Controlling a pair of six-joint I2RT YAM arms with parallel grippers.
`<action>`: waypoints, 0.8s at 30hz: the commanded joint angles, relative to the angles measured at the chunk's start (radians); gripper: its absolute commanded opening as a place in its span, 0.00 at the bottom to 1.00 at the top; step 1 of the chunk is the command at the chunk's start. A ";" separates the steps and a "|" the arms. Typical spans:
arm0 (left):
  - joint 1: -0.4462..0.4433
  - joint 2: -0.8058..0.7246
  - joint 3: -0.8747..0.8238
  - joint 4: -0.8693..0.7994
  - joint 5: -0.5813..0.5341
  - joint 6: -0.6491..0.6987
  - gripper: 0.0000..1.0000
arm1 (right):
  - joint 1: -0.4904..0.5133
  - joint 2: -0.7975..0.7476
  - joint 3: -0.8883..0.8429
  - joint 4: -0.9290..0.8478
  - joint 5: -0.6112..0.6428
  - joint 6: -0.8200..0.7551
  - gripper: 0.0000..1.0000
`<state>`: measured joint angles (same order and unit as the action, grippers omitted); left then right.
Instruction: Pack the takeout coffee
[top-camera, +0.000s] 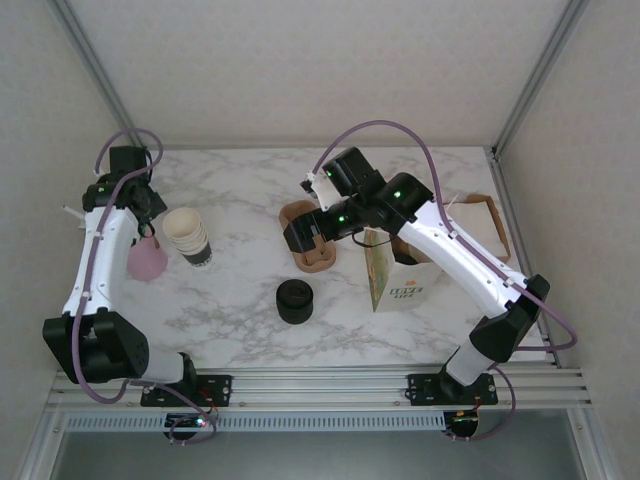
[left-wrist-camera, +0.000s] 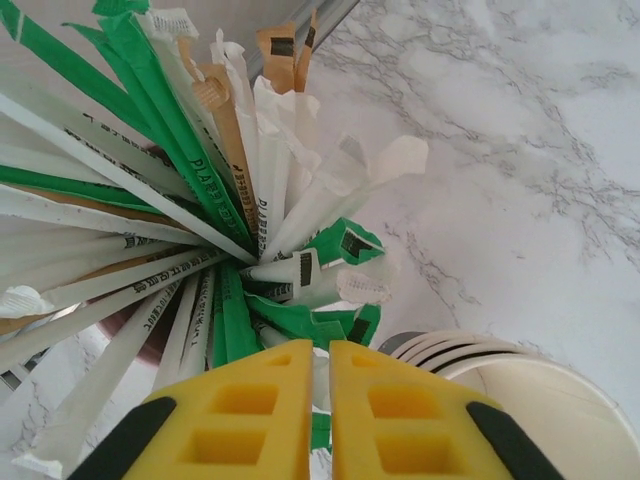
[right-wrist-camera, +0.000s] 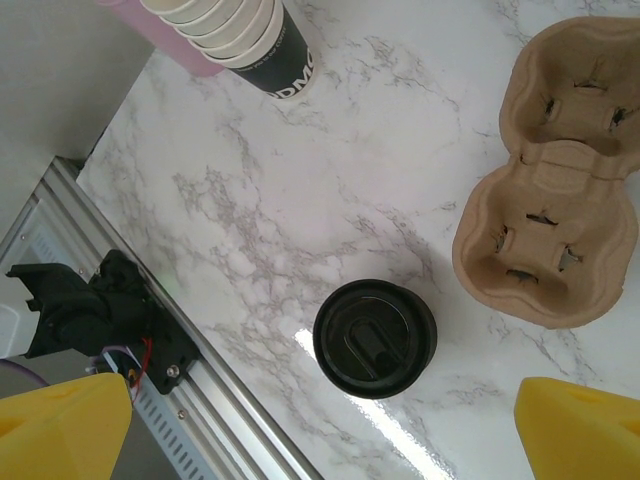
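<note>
The green straw's end crosses my nearly closed left fingertips; next I open, then close around that straw (left-wrist-camera: 305, 319) before lifting.
The takeout coffee is out of view. My left gripper (top-camera: 148, 222) hangs over the pink holder (top-camera: 147, 262) at the table's left. Its yellow jaws (left-wrist-camera: 322, 345) are nearly together among the wrapped straws (left-wrist-camera: 250, 200). My right gripper (top-camera: 305, 235) hovers over the middle of the table and is wide open (right-wrist-camera: 320, 410) with nothing between its fingers. A squat stack of black lids (right-wrist-camera: 375, 338) lies straight below it.
A stack of lidless cream-rimmed cups (top-camera: 187, 236) stands right of the pink holder. A brown pulp cup carrier (right-wrist-camera: 550, 200) lies under the right arm. A paper bag (top-camera: 400, 280) stands to its right. The metal rail (right-wrist-camera: 200, 400) marks the near edge.
</note>
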<state>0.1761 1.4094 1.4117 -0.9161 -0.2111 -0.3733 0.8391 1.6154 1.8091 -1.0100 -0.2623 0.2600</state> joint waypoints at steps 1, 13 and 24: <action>0.011 0.011 0.032 -0.007 -0.045 0.013 0.10 | -0.010 -0.028 -0.011 0.009 -0.009 -0.017 0.99; 0.012 -0.001 0.074 -0.030 -0.075 0.020 0.08 | -0.012 -0.031 -0.017 0.013 -0.013 -0.016 0.99; 0.011 0.058 0.062 -0.016 -0.039 0.027 0.25 | -0.013 -0.025 -0.018 0.016 -0.015 -0.015 0.99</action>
<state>0.1787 1.4521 1.4597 -0.9169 -0.2474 -0.3622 0.8352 1.6135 1.7966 -1.0065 -0.2630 0.2535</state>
